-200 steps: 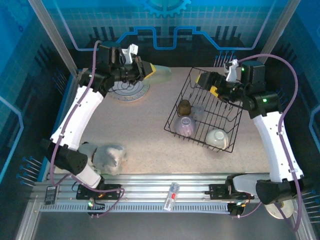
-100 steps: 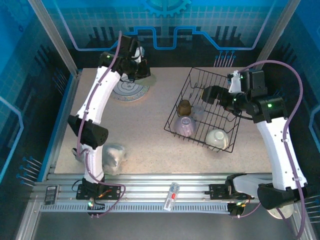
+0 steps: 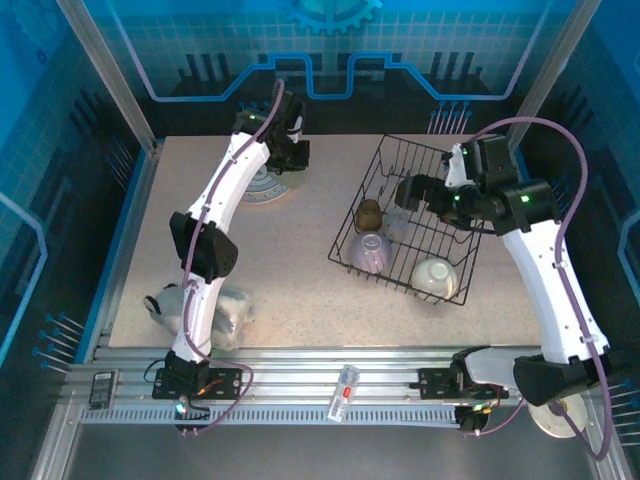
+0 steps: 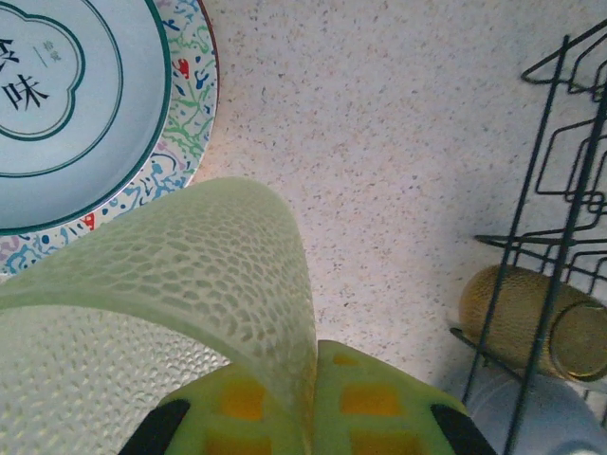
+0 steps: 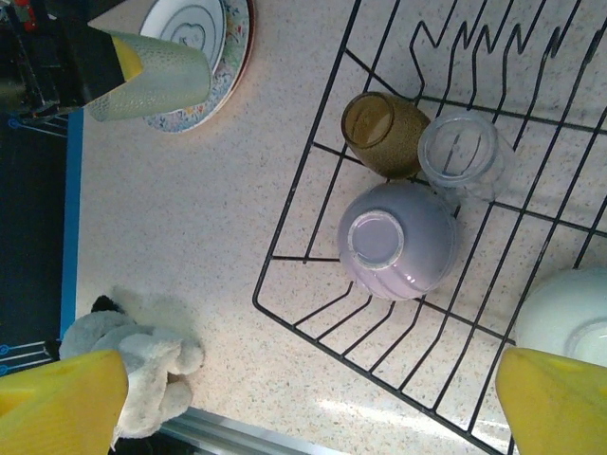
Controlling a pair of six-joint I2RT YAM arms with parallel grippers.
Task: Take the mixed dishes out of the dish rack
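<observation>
My left gripper should release the pale translucent cup on the bare table (image 3: pixel 287 211), in the space that lies between the patterned plate and the dish rack.
My left gripper (image 3: pixel 285 152) is shut on the wall of a pale translucent cup (image 4: pixel 190 313), held just off the right edge of the patterned plate (image 3: pixel 260 186) lying at the back left of the table. That cup (image 5: pixel 152 76) and plate (image 5: pixel 194 57) also appear in the right wrist view. The black wire dish rack (image 3: pixel 400 284) holds a small brown cup (image 3: pixel 369 213), a clear cup (image 5: pixel 465 152), an upturned lilac bowl (image 3: pixel 370 250) and a white bowl (image 3: pixel 435 275). My right gripper (image 3: pixel 410 190) hangs open above the rack's middle, nothing between its fingers (image 5: pixel 57 398).
A whitish soft lump (image 3: pixel 215 310) lies at the table's front left beside the left arm's base. A white tape ring (image 3: pixel 555 415) sits off the table at the front right. A small device (image 3: pixel 345 390) rests on the front rail.
The left arm has swung upright and carried the cup from lying sideways over the back of the table to beside the plate. The right gripper has drifted slightly left over the rack.
</observation>
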